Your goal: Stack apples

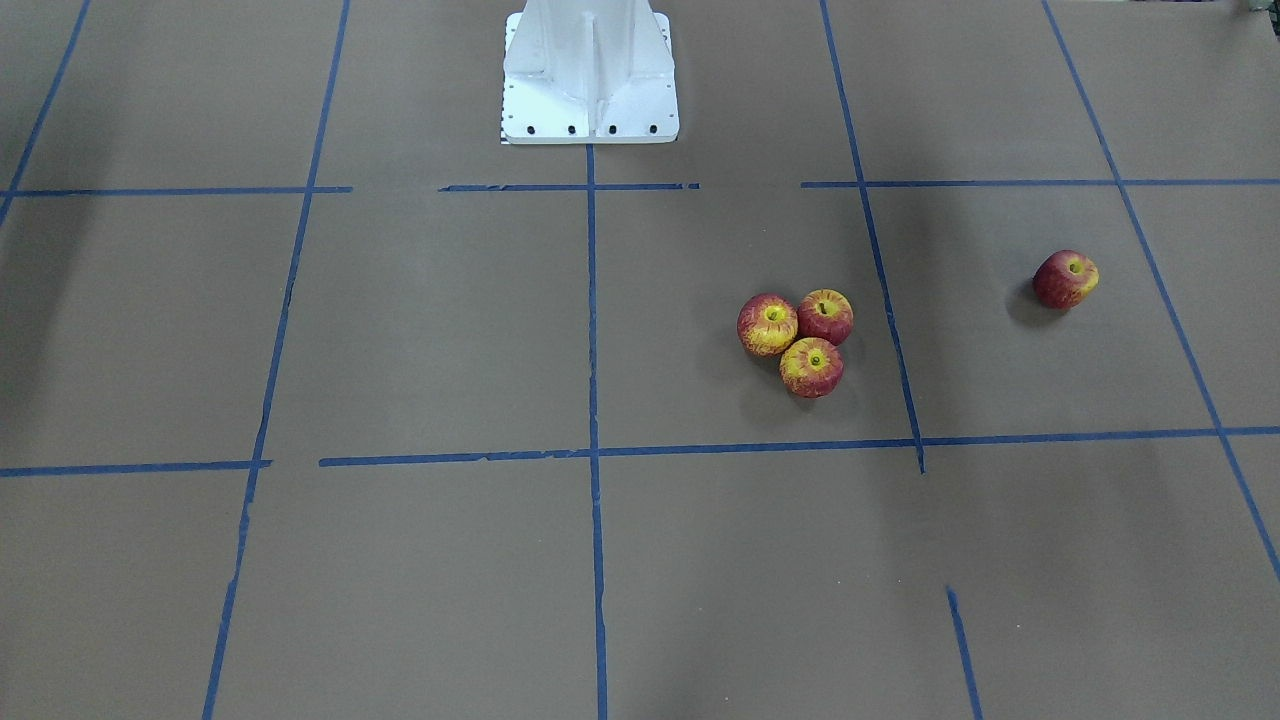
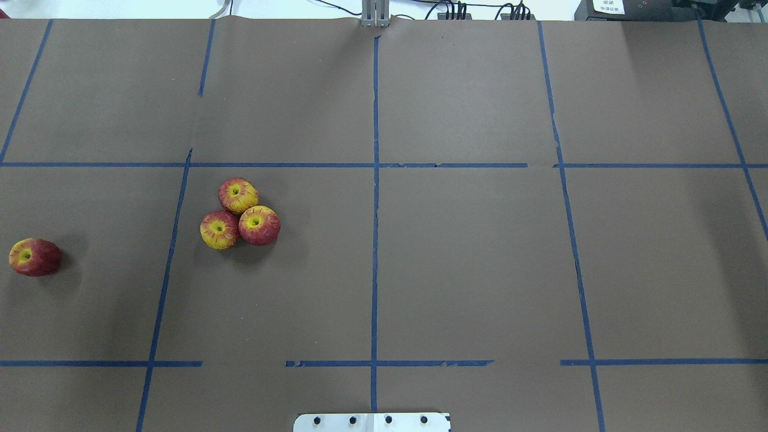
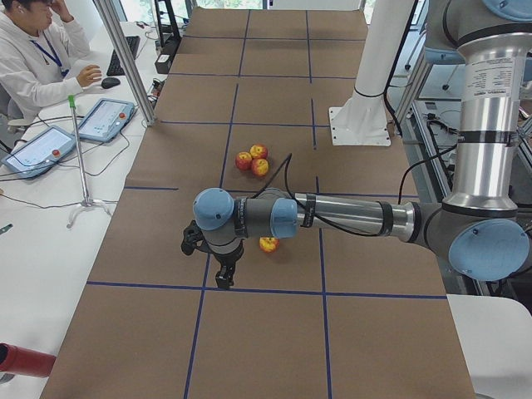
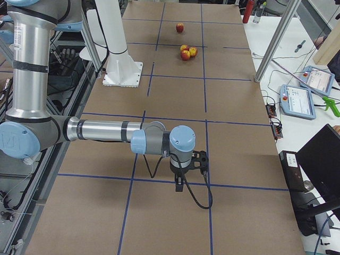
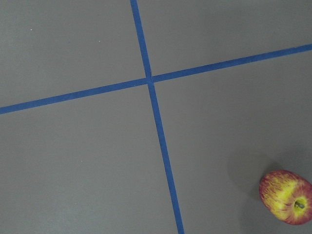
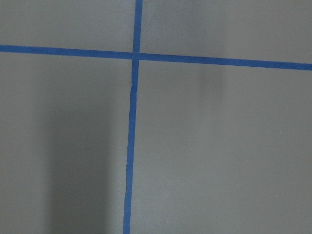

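Note:
The lone apple can go on top of the three clustered apples. So my left gripper closes around the middle of the lone apple [image 1: 1064, 281] [image 5: 286, 197] next.
Three apples [image 1: 768, 324] [image 1: 825, 316] [image 1: 811, 367] lie touching in a cluster on the brown table, stem dimples up; they also show in the overhead view [image 2: 238, 195]. A fourth apple [image 1: 1065, 278] sits alone upright, stem dimple up, toward the robot's left, and shows in the overhead view [image 2: 35, 257] and at the lower right of the left wrist view [image 5: 285, 196]. My left gripper [image 3: 224, 278] hangs over the table just beyond the lone apple [image 3: 268, 243], not touching it. My right gripper [image 4: 180, 186] hangs far from all apples. I cannot tell whether either is open or shut.
The white robot pedestal [image 1: 590, 80] stands at the table's middle edge. Blue tape lines [image 2: 375, 180] form a grid on the table. An operator [image 3: 33, 58] sits at a side desk with tablets [image 3: 104, 119], behind a metal post [image 3: 125, 58].

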Robot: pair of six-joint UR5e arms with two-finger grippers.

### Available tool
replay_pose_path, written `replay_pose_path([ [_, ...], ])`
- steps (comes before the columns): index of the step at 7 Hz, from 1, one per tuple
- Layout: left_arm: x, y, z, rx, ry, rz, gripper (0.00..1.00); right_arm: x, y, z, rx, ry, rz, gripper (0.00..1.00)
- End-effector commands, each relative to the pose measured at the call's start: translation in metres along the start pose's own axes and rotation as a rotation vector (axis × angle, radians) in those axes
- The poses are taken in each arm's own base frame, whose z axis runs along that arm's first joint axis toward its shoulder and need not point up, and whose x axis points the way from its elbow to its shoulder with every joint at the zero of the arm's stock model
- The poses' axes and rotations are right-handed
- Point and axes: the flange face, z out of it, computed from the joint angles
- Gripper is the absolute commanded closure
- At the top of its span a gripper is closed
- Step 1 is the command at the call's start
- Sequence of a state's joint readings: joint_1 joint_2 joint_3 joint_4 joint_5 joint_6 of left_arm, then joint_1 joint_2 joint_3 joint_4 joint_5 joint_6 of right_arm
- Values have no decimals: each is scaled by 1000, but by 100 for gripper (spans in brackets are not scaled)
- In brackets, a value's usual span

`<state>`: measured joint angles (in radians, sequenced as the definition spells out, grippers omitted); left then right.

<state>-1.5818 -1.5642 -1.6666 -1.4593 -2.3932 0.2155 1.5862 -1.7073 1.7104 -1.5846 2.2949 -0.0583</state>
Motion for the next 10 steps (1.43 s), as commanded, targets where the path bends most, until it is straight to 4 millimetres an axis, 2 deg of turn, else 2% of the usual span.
replay_pose_path([
  [1, -1, -1, -13, 21, -3, -10, 0, 0, 0, 0, 0, 0, 0, 0],
  [2, 6, -2, -21, 16, -13, -15, 0, 0, 0, 0, 0, 0, 0, 0],
  [3, 6, -3, -15, 1, -16, -25, 0, 0, 0, 0, 0, 0, 0, 0],
  [4, 2, 7, -8, 10, -32, -1, 0, 0, 0, 0, 0, 0, 0, 0],
  [5, 25, -5, 8, 43, -31, 112, 0, 0, 0, 0, 0, 0, 0, 0],
  [6, 40, -8, 22, 41, -22, 45, 0, 0, 0, 0, 0, 0, 0, 0],
  [7, 80, -20, 48, 42, -6, 43, 0, 0, 0, 0, 0, 0, 0, 0],
  [8, 106, -24, 69, 52, 15, 40, 0, 0, 0, 0, 0, 0, 0, 0],
  [9, 141, -23, 93, 27, 33, -48, 0, 0, 0, 0, 0, 0, 0, 0],
  [10, 163, -10, 122, -9, 28, -92, 0, 0, 0, 0, 0, 0, 0, 0],
])
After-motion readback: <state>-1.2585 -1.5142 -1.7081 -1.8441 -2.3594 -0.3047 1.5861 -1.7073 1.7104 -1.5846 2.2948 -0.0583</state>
